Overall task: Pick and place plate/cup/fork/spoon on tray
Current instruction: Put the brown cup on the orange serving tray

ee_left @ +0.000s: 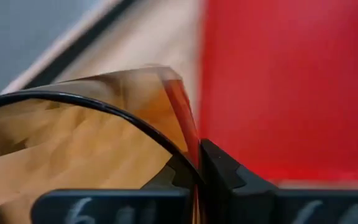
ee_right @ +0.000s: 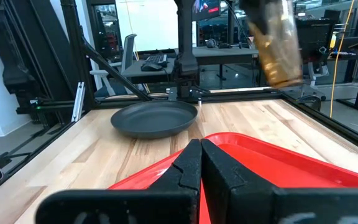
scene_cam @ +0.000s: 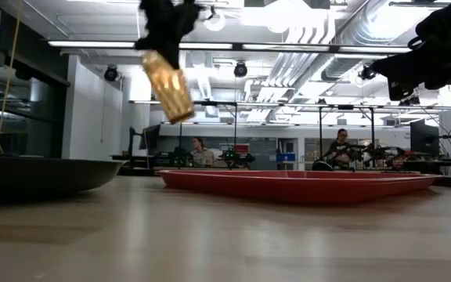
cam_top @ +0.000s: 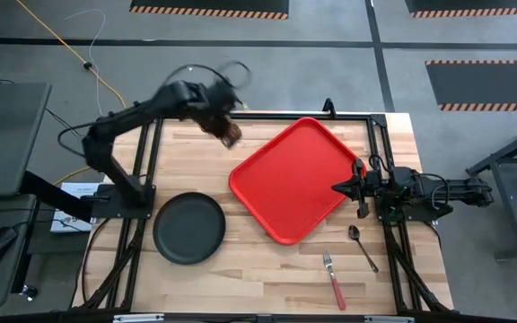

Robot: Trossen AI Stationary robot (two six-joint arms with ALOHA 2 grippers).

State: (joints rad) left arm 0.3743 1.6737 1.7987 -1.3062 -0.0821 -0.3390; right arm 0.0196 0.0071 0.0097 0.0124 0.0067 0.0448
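Observation:
My left gripper is to set the amber cup down inside the red tray's corner (cam_top: 253,180) (ee_left: 247,143) that is closest to the dark plate.
My left gripper (cam_top: 215,115) is shut on the amber cup (cam_top: 230,135), high over the table's far side, just left of the red tray (cam_top: 294,179). In the low view the cup (scene_cam: 167,86) hangs well above the table. The dark plate (cam_top: 189,229) rests flat on the table, left of the tray. The spoon (cam_top: 362,247) and the red-handled fork (cam_top: 333,280) lie on the table near the tray's near right side. My right gripper (cam_top: 344,188) is shut and empty above the tray's right corner (ee_right: 272,158). My left gripper pinches the cup's wall at its rim (ee_left: 188,140), with one finger inside the cup and one outside. The fingers come from above, pointing down. The cup hangs tilted below them, bottom end lowest (scene_cam: 180,113), lifted clear of the table.
Bare wood lies between the plate and the tray and along the table's near edge. A black metal frame (cam_top: 375,121) runs along the table's edges. People sit at benches in the room beyond (scene_cam: 339,149).

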